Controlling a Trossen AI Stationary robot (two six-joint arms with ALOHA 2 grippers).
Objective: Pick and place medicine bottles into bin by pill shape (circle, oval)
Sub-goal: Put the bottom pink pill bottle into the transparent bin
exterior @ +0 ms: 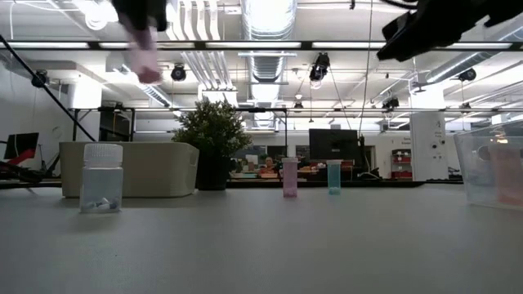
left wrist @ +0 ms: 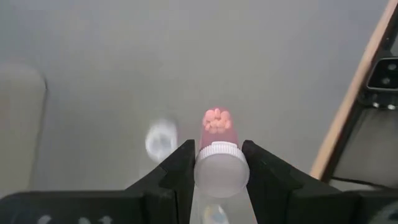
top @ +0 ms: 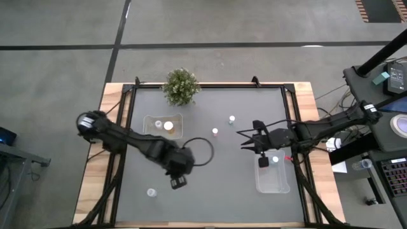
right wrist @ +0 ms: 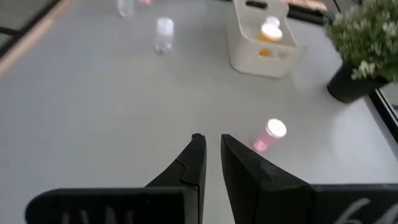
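The robot's left gripper needs to set the white-capped bottle down on the bare table just nearer than the pink bottle (top: 213, 159).
My left gripper (left wrist: 219, 148) is high over the table's near left part (top: 179, 182), shut on a small medicine bottle (left wrist: 218, 134) with a white cap and pink pills. In the low view that bottle (exterior: 145, 59) is blurred, well above the table. Below it a clear bottle (top: 151, 192) stands on its base. A pink bottle (top: 215, 132) and a teal one (top: 231, 119) stand mid-table. My right gripper (right wrist: 210, 144) hovers shut over the table's right half (top: 244, 141), touching nothing. My left gripper pinches the bottle between its two fingers (left wrist: 181, 163), at the sides of the white cap (left wrist: 221, 174). The fingers point steeply down and run along the bottle. The bottle is lifted clear of the table, cap toward the wrist, its pill-filled bottom (left wrist: 217, 119) downward.
A cream bin (top: 163, 126) at the far left holds an amber bottle (right wrist: 270, 32) and another one. A second, clear bin (top: 272, 181) stands at the right, under my right arm. A potted plant (top: 181, 86) stands at the far edge. Black frame rails border the table.
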